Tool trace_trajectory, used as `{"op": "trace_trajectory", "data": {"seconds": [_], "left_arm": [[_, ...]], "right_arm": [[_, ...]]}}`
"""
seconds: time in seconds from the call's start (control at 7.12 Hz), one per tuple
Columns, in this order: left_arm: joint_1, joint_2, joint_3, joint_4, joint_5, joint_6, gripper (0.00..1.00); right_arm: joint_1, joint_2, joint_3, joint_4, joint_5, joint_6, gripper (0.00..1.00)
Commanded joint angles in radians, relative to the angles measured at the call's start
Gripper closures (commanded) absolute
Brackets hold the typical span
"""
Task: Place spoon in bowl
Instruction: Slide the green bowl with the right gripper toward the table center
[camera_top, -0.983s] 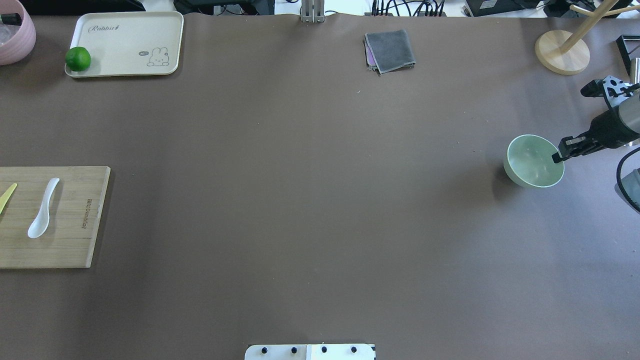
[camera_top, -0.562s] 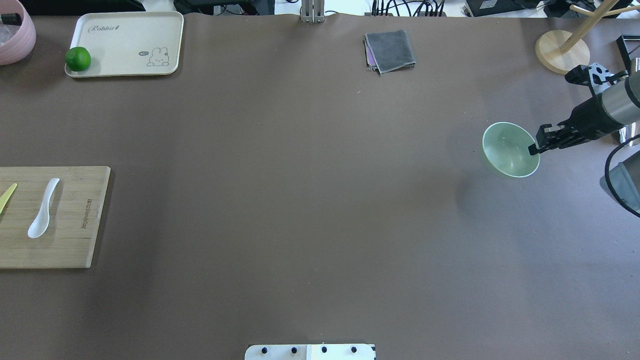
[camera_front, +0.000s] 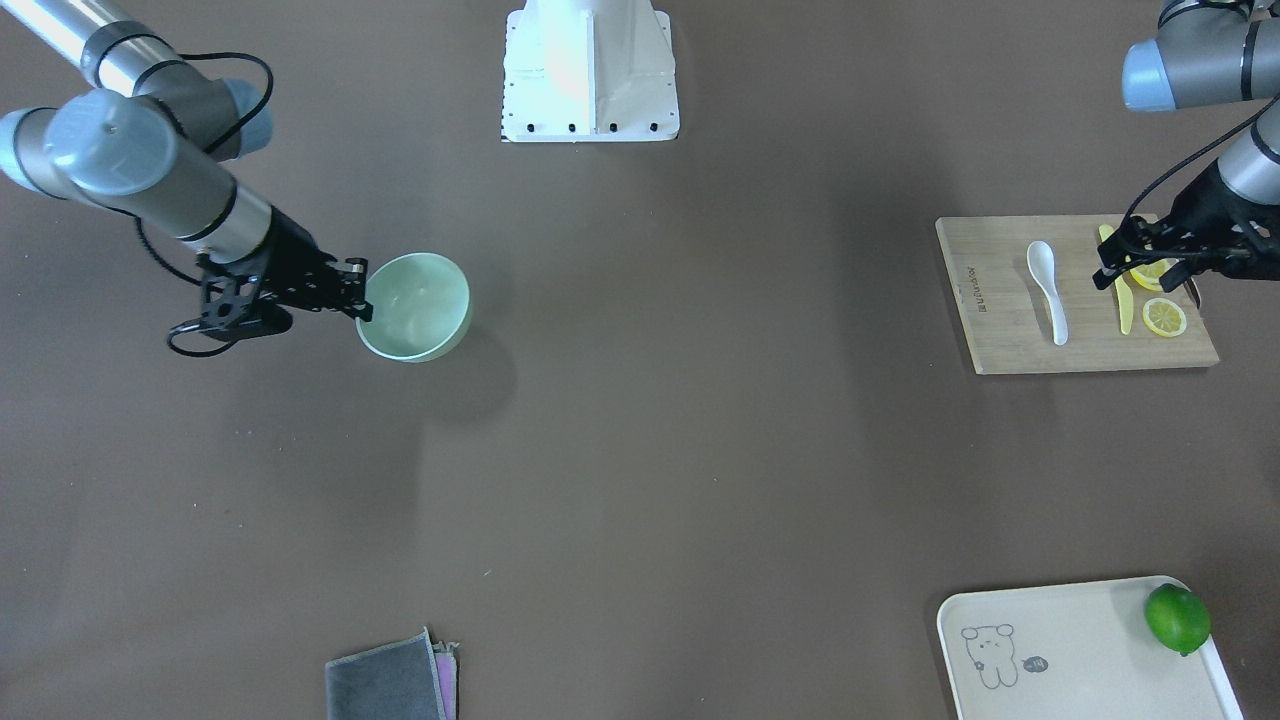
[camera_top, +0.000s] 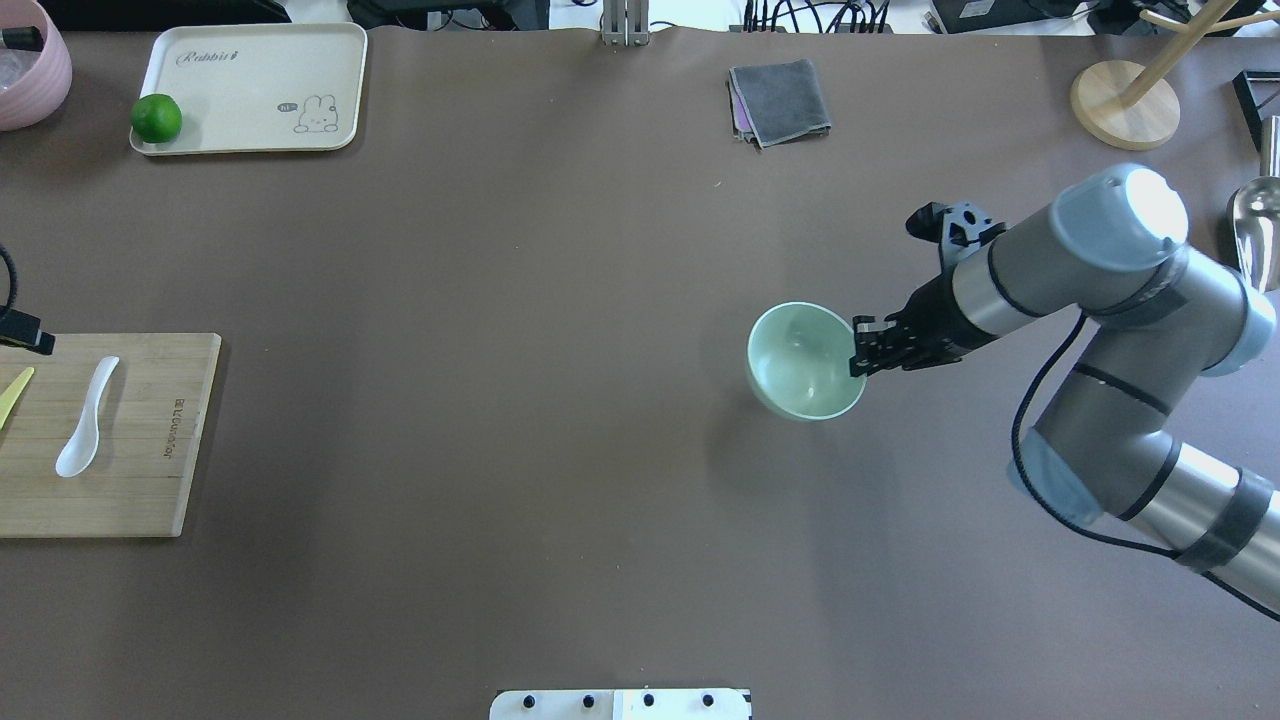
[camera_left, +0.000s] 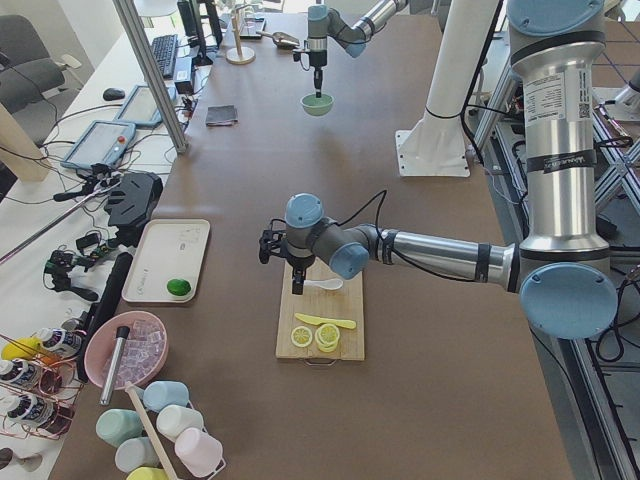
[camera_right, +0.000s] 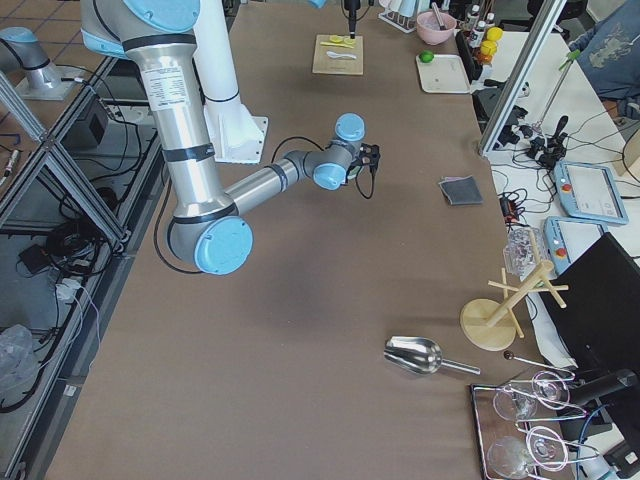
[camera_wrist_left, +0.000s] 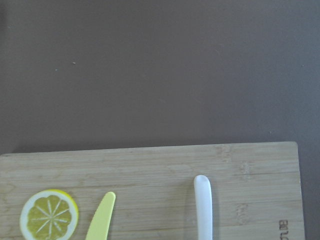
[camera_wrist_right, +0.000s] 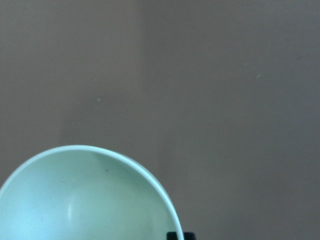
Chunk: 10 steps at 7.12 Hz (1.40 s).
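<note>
The white spoon on the cutting board is next, and my left gripper should go to the middle of the handle (camera_front: 1056, 312) (camera_wrist_left: 204, 222) of that spoon and close there.
The white spoon (camera_top: 85, 420) lies on a bamboo cutting board (camera_top: 150, 480) at the table's left end; it also shows in the front view (camera_front: 1047, 290), and its handle shows in the left wrist view (camera_wrist_left: 203, 210). My left gripper (camera_front: 1135, 275) hovers over the board's outer part, above the lemon slices, beside the spoon; its fingers look spread and empty. My right gripper (camera_top: 860, 360) is shut on the rim of the mint-green bowl (camera_top: 805, 360) and holds it a little above the table, right of centre. The bowl (camera_wrist_right: 85, 200) is empty.
A yellow plastic knife (camera_front: 1120, 300) and lemon slices (camera_front: 1165, 317) lie on the board. A cream tray (camera_top: 300, 60) with a lime (camera_top: 156, 118) stands at the far left. A grey cloth (camera_top: 780, 100), a wooden stand (camera_top: 1125, 105) and a metal scoop (camera_top: 1258, 225) lie farther back and to the right.
My right arm has carried the bowl from the table's right edge leftward toward the middle. Part of my left arm has come into view at the overhead view's left edge.
</note>
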Motion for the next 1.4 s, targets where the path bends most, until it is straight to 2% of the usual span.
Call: {"op": "trace_trajectory", "data": {"seconds": [0.0,0.42,0.7,0.84,1.12,1.26], "left_arm": [[0.033,-0.054,0.061,-0.001,0.014,-0.016,0.11],[0.076,-0.094,0.083,-0.001,0.014,-0.055,0.15],[0.096,-0.088,0.081,-0.001,0.014,-0.056,0.20],[0.111,-0.085,0.087,-0.001,0.015,-0.051,0.25],[0.114,-0.065,0.087,-0.001,0.015,-0.048,0.25],[0.114,-0.052,0.087,-0.001,0.014,-0.047,0.26]], "right_arm": [[-0.143,0.088,0.004,-0.006,-0.142,0.131,1.00],[-0.231,0.194,-0.005,-0.137,-0.236,0.180,1.00],[-0.243,0.215,-0.005,-0.167,-0.253,0.180,1.00],[-0.245,0.226,-0.005,-0.182,-0.264,0.179,1.00],[-0.245,0.241,-0.011,-0.191,-0.267,0.180,1.00],[-0.245,0.241,-0.011,-0.193,-0.280,0.182,0.29]]}}
